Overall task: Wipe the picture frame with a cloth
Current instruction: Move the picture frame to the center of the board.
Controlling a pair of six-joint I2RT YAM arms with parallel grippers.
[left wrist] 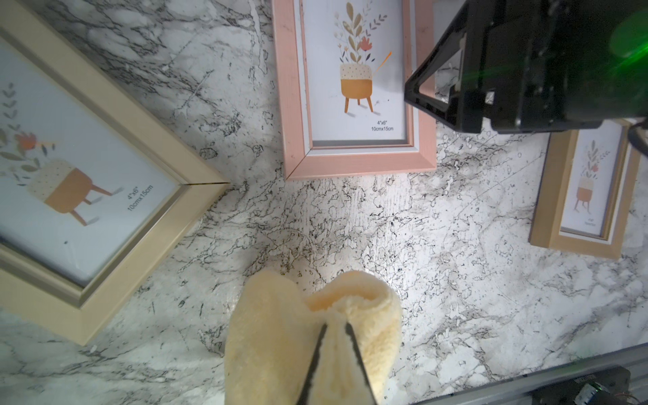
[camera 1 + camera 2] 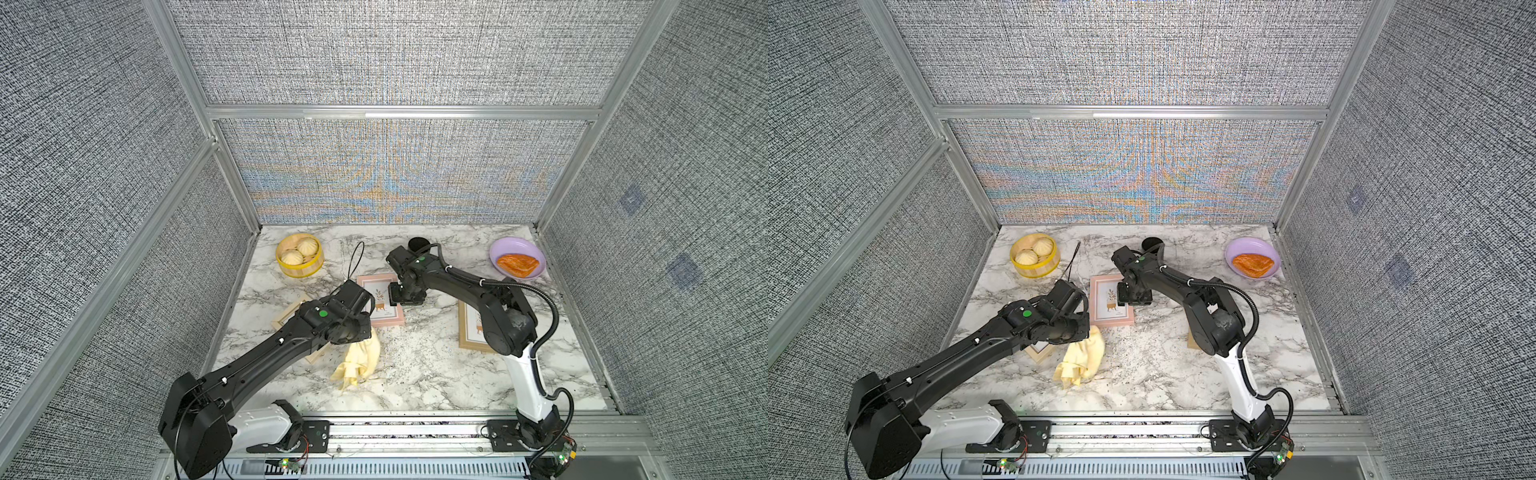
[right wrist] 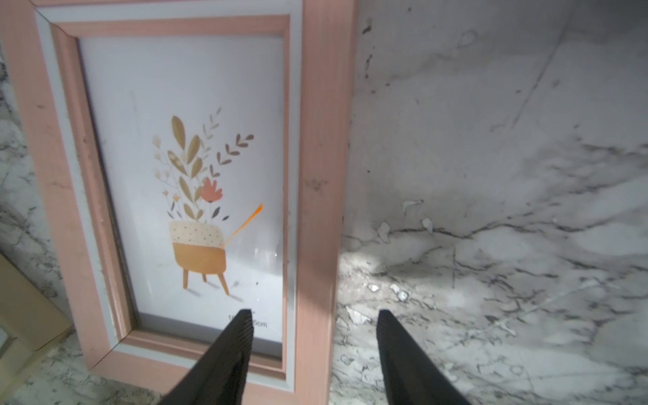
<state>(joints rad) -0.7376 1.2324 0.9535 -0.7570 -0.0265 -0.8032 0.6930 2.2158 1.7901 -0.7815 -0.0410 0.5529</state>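
The pink picture frame lies unheld beyond the cloth, so the robot's right gripper needs to pinch the frame's side [image 3: 316,283], pull it closer and keep it still before the robot wipes.
My left gripper [image 1: 336,324] is shut on the pale yellow cloth [image 1: 280,333], pinching a fold; the rest of the cloth [image 2: 359,361] hangs down onto the marble table near the front. The pink picture frame [image 2: 386,320] lies flat mid-table, just beyond the cloth [image 2: 1081,357]. My right gripper [image 3: 315,312] is open over the frame's right rail near its lower corner. One of its fingers [image 3: 238,333] is over the glass of the pink picture frame [image 3: 182,157] and the other is over bare marble. In both top views the right wrist hides that edge of the frame [image 2: 1111,299].
A beige frame [image 1: 87,175] lies to the left under my left arm, and a wood frame [image 2: 471,328] lies to the right beside my right arm. A bamboo steamer with buns [image 2: 299,255] stands back left. A purple plate [image 2: 505,245] with an orange pastry sits back right.
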